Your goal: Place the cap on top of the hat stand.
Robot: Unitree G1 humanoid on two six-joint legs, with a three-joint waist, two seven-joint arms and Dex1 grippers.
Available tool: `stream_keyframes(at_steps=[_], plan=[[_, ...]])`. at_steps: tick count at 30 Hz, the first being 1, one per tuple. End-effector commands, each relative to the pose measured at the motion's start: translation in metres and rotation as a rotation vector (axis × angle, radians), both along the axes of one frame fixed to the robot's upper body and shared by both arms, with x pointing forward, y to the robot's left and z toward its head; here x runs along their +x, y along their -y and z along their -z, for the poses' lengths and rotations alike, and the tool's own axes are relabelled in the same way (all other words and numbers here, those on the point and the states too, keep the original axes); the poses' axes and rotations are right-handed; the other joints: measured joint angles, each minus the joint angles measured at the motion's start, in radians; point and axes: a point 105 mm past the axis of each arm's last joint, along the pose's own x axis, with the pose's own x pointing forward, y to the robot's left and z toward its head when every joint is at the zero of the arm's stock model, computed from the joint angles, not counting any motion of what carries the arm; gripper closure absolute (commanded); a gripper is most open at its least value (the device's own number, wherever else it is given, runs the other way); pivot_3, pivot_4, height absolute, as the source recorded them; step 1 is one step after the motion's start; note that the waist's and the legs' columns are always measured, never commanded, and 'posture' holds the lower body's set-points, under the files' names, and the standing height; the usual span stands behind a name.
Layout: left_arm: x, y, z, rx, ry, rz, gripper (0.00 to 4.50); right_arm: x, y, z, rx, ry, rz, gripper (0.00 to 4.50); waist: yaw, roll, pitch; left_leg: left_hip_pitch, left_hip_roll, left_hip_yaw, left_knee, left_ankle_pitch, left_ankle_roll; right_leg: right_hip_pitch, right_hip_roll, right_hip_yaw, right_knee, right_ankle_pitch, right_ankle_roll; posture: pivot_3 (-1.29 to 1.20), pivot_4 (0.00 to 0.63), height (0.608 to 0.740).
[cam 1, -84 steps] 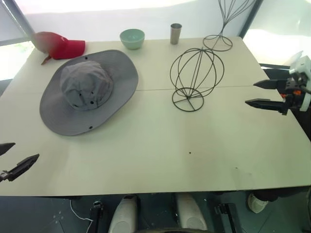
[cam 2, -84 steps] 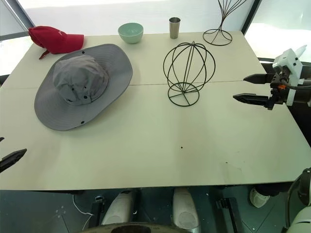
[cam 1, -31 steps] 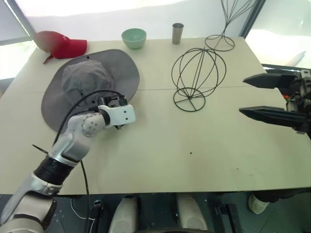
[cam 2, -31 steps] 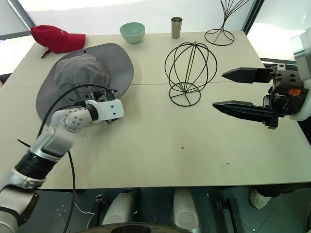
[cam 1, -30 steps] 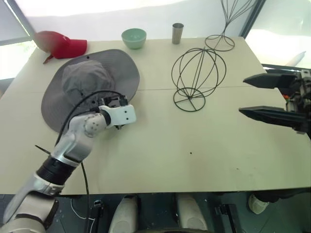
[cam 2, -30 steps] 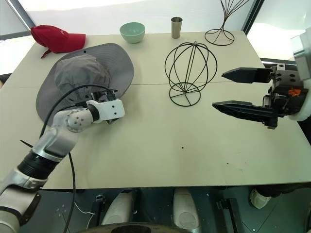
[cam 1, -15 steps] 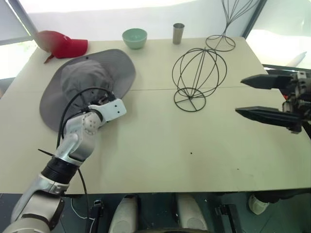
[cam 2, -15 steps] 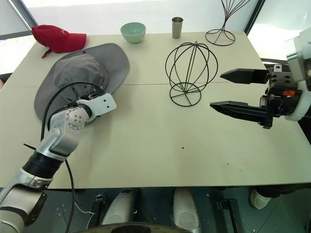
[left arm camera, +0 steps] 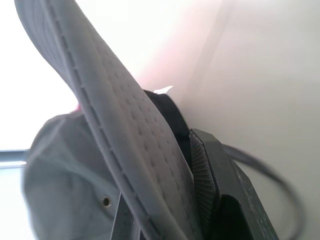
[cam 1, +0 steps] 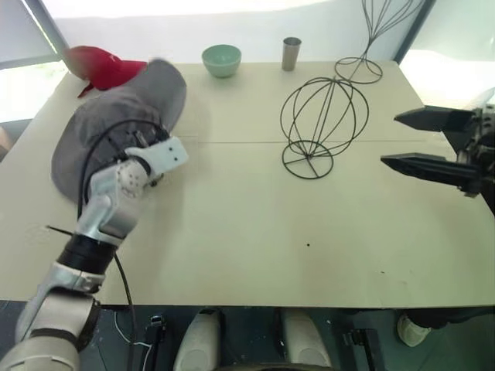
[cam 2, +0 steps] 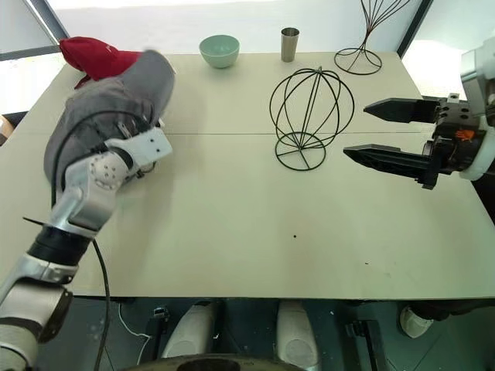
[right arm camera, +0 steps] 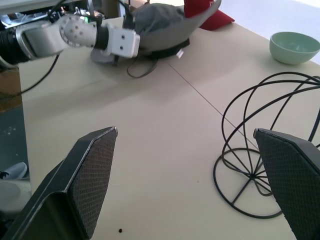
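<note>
Next, I release the grey cap from my left gripper over the hat stand's black wire globe (cam 1: 326, 124), nearer than the metal cup.
The grey cap (cam 1: 116, 108) is at the table's far left, tipped up with its far right brim raised off the table. My left gripper (cam 1: 143, 141) is shut on the cap's near brim; in the left wrist view the stitched brim (left arm camera: 135, 150) runs between the black fingers (left arm camera: 205, 165). The hat stand (cam 1: 319, 124), a black wire globe on a round base, stands right of centre and carries nothing. My right gripper (cam 1: 390, 139) hovers open to the right of the stand, pointing at it, with nothing between its fingers (right arm camera: 92, 170).
A red baseball cap (cam 1: 104, 66) lies behind the grey cap at the far left corner. A green bowl (cam 1: 221, 59), a metal cup (cam 1: 291, 52) and a taller wire stand (cam 1: 359, 68) line the table's far edge. The beige table (cam 1: 247, 224) is bare in front.
My left gripper has shut on the cap's near brim and risen toward the far left, tipping the cap up off the table. The right gripper stays open and about where it was.
</note>
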Motion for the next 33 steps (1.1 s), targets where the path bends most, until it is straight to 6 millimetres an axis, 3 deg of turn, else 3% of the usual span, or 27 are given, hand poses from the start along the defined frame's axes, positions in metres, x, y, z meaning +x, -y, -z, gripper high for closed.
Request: stream_keyframes(at_steps=[1, 6, 10, 13, 16, 19, 22, 27, 31, 33], plan=[[0.005, 0.028, -0.072, 0.031, 0.232, 0.142, 4.29, -0.002, 0.007, -0.016, -0.024, 0.079, 0.030, 0.00, 0.000, 0.000, 0.000, 0.000, 0.000, 0.000, 0.000, 0.000, 0.000, 0.000, 0.000, 0.000, 0.000, 0.000, 0.000, 0.00, 0.150, 0.740], [-0.002, 0.090, -0.136, 0.113, 0.443, 0.390, 4.29, -0.001, 0.025, -0.024, -0.053, 0.119, 0.103, 0.00, -0.002, -0.001, 0.000, -0.001, -0.001, 0.000, 0.000, 0.000, 0.000, 0.000, -0.001, 0.000, -0.001, 0.000, 0.001, 0.00, 0.150, 0.740], [-0.024, 0.133, -0.155, 0.227, 0.571, 0.607, 4.29, -0.001, 0.049, -0.031, -0.057, 0.135, 0.190, 0.00, -0.005, -0.001, 0.000, -0.001, -0.001, 0.001, 0.000, 0.000, 0.000, 0.000, -0.001, 0.000, -0.001, 0.000, 0.001, 0.00, 0.150, 0.740], [-0.050, 0.158, -0.144, 0.387, 0.652, 0.809, 4.29, -0.007, 0.066, -0.033, -0.047, 0.135, 0.255, 0.00, -0.010, 0.000, 0.000, 0.000, -0.001, 0.001, -0.001, 0.000, 0.000, -0.001, -0.001, 0.001, 0.000, 0.000, 0.001, 0.00, 0.150, 0.740], [-0.066, 0.159, -0.115, 0.552, 0.680, 0.948, 4.29, -0.011, 0.075, -0.029, -0.039, 0.126, 0.299, 0.00, -0.013, 0.000, 0.000, 0.001, -0.001, 0.001, -0.001, 0.000, 0.000, -0.001, -0.001, 0.001, 0.000, 0.000, 0.001, 0.00, 0.150, 0.740], [-0.069, 0.153, -0.086, 0.713, 0.724, 1.038, 4.29, -0.014, 0.077, -0.026, -0.009, 0.121, 0.311, 0.00, -0.012, 0.001, 0.000, 0.002, -0.001, 0.002, -0.001, 0.000, 0.000, -0.001, -0.001, 0.002, 0.001, 0.000, 0.001, 0.00, 0.150, 0.740], [-0.062, 0.155, -0.072, 0.762, 0.747, 1.073, 4.29, -0.015, 0.076, -0.026, 0.020, 0.123, 0.311, 0.00, -0.006, 0.000, 0.000, 0.001, -0.001, 0.002, 0.000, 0.000, 0.000, 0.000, -0.001, 0.002, 0.000, 0.001, 0.002, 0.00, 0.150, 0.740], [-0.055, 0.181, -0.077, 0.742, 0.862, 1.111, 4.29, -0.014, 0.074, -0.029, 0.040, 0.134, 0.314, 0.00, 0.005, -0.001, 0.000, -0.001, -0.002, 0.001, 0.003, 0.000, 0.000, 0.001, -0.001, 0.001, -0.001, 0.001, 0.003, 0.00, 0.150, 0.740], [-0.054, 0.200, -0.105, 0.725, 0.995, 1.093, 4.29, -0.014, 0.073, -0.032, 0.045, 0.141, 0.316, 0.00, 0.001, -0.001, 0.001, -0.001, -0.003, 0.001, 0.002, 0.000, 0.000, 0.001, -0.002, 0.002, -0.001, 0.002, 0.004, 0.00, 0.150, 0.740], [-0.058, 0.204, -0.109, 0.738, 1.041, 1.128, 4.29, -0.015, 0.072, -0.032, 0.045, 0.143, 0.315, 0.00, -0.007, -0.001, 0.001, -0.001, -0.003, 0.001, 0.001, 0.000, 0.000, 0.000, -0.002, 0.002, -0.001, 0.001, 0.004, 0.00, 0.150, 0.740]])
